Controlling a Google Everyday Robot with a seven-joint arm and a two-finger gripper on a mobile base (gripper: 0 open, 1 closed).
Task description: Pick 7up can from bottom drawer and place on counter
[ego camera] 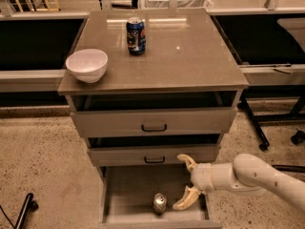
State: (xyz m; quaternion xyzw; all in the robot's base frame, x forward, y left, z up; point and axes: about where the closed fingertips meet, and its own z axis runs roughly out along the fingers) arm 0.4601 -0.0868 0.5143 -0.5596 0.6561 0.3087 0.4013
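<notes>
The body of the 7up can (159, 203) is in the open bottom drawer, and my gripper will go to it next and close there.
The 7up can (159, 203) stands upright in the open bottom drawer (128, 194), near its front middle. My gripper (185, 182) is open, just right of the can and a little above the drawer's right part; one finger (186, 161) points up by the middle drawer's front, the other finger (186, 199) hangs down beside the can without touching it. The white arm reaches in from the lower right. The counter (190, 56) tops the cabinet.
A dark blue can (136, 35) stands at the counter's back middle. A white bowl (86, 65) sits at its left front edge. The two upper drawers (153, 123) are slightly ajar. Black table legs with casters (259, 128) stand to the right.
</notes>
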